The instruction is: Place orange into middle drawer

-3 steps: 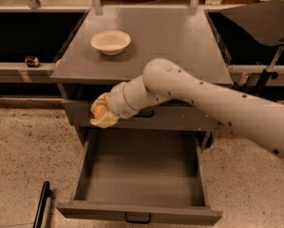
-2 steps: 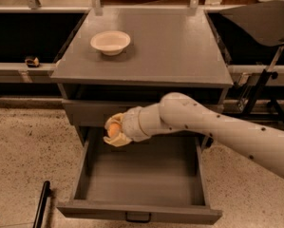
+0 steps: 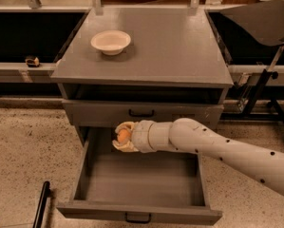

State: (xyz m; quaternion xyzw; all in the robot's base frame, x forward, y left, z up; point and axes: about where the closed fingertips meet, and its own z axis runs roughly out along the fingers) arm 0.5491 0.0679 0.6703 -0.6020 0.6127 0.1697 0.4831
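The orange, now held above the drawer floor, will be let go by my gripper on the middle drawer's grey bottom [image 3: 150,180], a little way behind that drawer's black handle.
The orange [image 3: 124,135] is small and round and sits between the cream fingers of my gripper [image 3: 122,137], which is shut on it. The white arm reaches in from the right. The gripper hangs over the back left part of the middle drawer [image 3: 139,182], a wide, deep grey drawer pulled out towards the camera, with a bare grey floor and a small black handle [image 3: 137,218] on its front. The orange is held above the drawer floor, just below the closed upper drawer front.
A cream shallow bowl [image 3: 110,42] stands on the grey cabinet top [image 3: 179,46] at the back left. The upper drawer front [image 3: 141,113] is closed. A black stand [image 3: 262,80] is at the right. A black rod [image 3: 41,205] lies on the floor at the left.
The gripper with the orange has moved down and right, from in front of the upper drawer to over the open middle drawer's back left.
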